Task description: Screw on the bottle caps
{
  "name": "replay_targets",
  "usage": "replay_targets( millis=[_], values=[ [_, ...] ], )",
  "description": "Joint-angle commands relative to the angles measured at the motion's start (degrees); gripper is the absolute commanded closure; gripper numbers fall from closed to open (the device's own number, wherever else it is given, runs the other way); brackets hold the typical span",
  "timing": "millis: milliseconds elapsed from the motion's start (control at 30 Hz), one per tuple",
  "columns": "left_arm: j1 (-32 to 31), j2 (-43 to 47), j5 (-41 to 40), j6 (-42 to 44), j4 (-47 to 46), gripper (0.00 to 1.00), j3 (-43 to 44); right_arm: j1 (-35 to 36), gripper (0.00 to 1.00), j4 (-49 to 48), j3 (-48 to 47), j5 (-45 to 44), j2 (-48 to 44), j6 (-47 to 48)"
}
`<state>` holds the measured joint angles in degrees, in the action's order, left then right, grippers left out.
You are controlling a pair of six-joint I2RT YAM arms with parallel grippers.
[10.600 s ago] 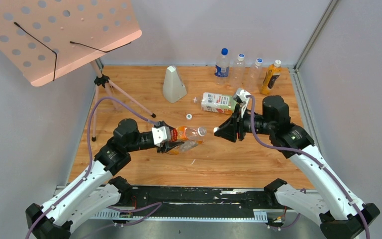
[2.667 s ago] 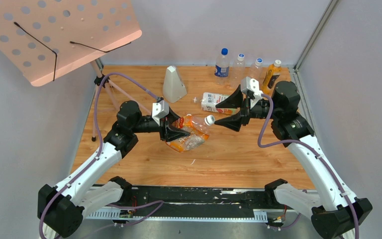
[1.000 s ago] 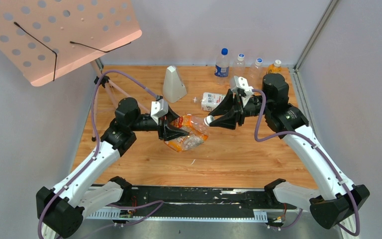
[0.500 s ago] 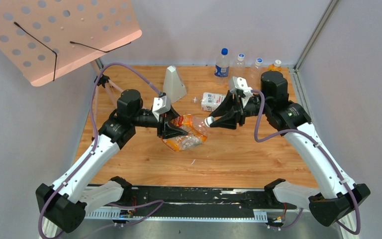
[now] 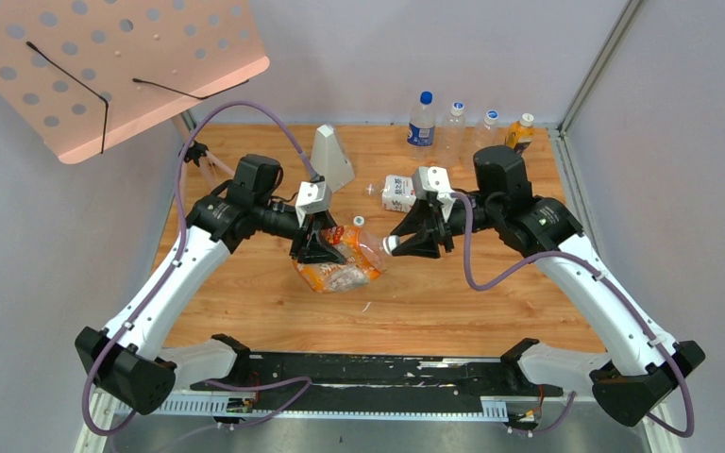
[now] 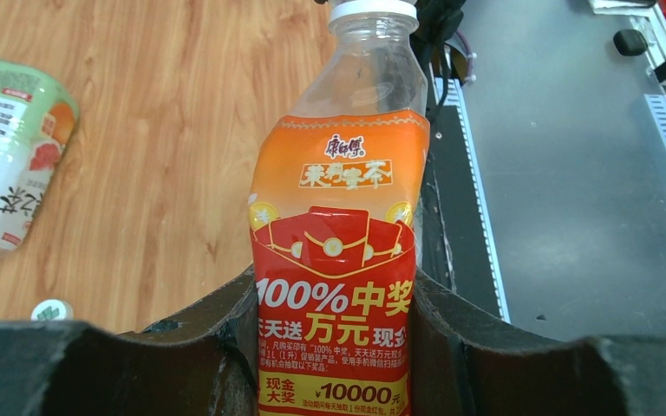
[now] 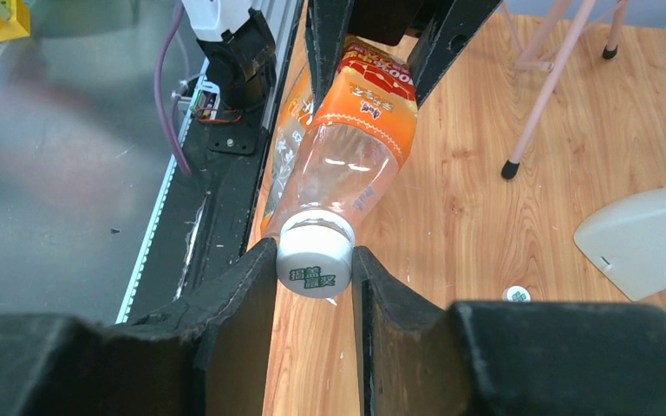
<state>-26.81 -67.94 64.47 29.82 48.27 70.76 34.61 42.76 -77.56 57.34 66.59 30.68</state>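
Next, my right gripper lets go of the white bottle cap on the bare wood [image 5: 399, 284] near the small white scrap.
My left gripper [image 6: 336, 347] is shut on the body of the smaller bottle [image 6: 338, 199], the one with the orange label, and holds it well above the table [image 5: 340, 269]. A white bottle cap [image 7: 315, 254] sits on that bottle's neck. My right gripper [image 7: 315, 270] is shut on this cap, one finger on each side [image 5: 395, 245]. The larger bottle [image 5: 401, 193] lies on its side behind my right gripper. A second white cap [image 5: 360, 221] lies loose on the wood beside the held bottle and also shows in the right wrist view [image 7: 515, 295].
A white cone-shaped object [image 5: 329, 159] stands behind my left gripper. A pink music stand [image 5: 104, 66] overhangs the back left, its tripod legs [image 5: 203, 165] on the table. Along the back wall stand a blue-labelled bottle [image 5: 422, 120], two clear bottles [image 5: 454, 123] and an orange juice bottle [image 5: 519, 132].
Both grippers and the small bottle between them have moved a little to the left and front. The left arm's elbow has swung toward the back.
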Motion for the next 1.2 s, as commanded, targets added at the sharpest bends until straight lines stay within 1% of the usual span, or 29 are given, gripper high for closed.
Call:
replay_targets(
  millis=[0,200,333,400,433,500,567,600,633,667,700,733,800,900,967,1167],
  values=[
    [-0.4,-1.7,2.5,6.7,10.1,1.00,3.1,2.1,1.00,-0.2,-4.1,-2.0,0.9,5.5],
    [-0.4,-0.7,0.8,7.4,11.4,1.00,3.2,3.9,1.00,2.5,-7.6,-4.8,2.4,7.7],
    [-0.4,-0.2,-0.4,7.3,11.7,1.00,3.4,6.7,1.00,4.7,-9.4,-8.6,4.4,9.0],
    [-0.4,0.3,-2.4,5.8,10.1,1.00,3.2,7.6,1.00,5.3,-10.0,-10.0,5.6,8.8],
    [-0.4,0.7,-3.3,3.6,9.1,1.00,2.7,7.7,1.00,5.3,-10.1,-10.3,6.0,8.2],
    [-0.4,2.7,-6.8,0.3,5.1,1.00,1.1,7.8,1.00,4.0,-9.7,-10.5,6.6,4.8],
    [-0.4,6.0,-11.2,-2.9,-1.1,1.00,-2.1,7.8,1.00,2.3,-9.2,-10.6,7.2,0.1],
    [-0.4,9.0,-14.2,-3.8,-6.1,1.00,-5.1,7.7,1.00,1.4,-9.1,-10.7,7.6,-2.5],
    [-0.4,10.4,-15.7,-5.4,-9.0,1.00,-6.8,7.7,1.00,0.3,-8.8,-11.2,7.7,-5.7],
    [-0.4,13.6,-18.7,-6.1,-14.8,1.00,-10.5,7.7,1.00,-1.3,-8.3,-11.9,7.8,-8.8],
    [-0.5,15.3,-21.1,-6.9,-17.6,1.00,-12.3,7.6,1.00,-2.6,-7.8,-12.8,7.9,-12.4],
    [-0.5,18.5,-22.0,-7.2,-22.9,1.00,-16.0,7.7,1.00,-3.8,-7.5,-13.9,8.0,-16.0],
    [-0.8,22.6,-24.6,-7.5,-29.6,1.00,-20.6,7.6,1.00,-5.9,-7.3,-17.1,8.4,-23.2],
    [-2.7,27.4,-30.2,-5.4,-35.3,1.00,-24.7,7.4,1.00,-6.1,-7.8,-22.7,9.9,-33.9],
    [-4.2,28.7,-33.7,-3.5,-36.5,1.00,-26.3,7.2,1.00,-6.0,-7.9,-22.8,10.6,-38.9],
    [-7.5,30.4,-44.3,-0.2,-38.6,1.00,-28.1,5.4,1.00,-6.1,-8.7,-23.7,11.9,-49.6]
  ],
)
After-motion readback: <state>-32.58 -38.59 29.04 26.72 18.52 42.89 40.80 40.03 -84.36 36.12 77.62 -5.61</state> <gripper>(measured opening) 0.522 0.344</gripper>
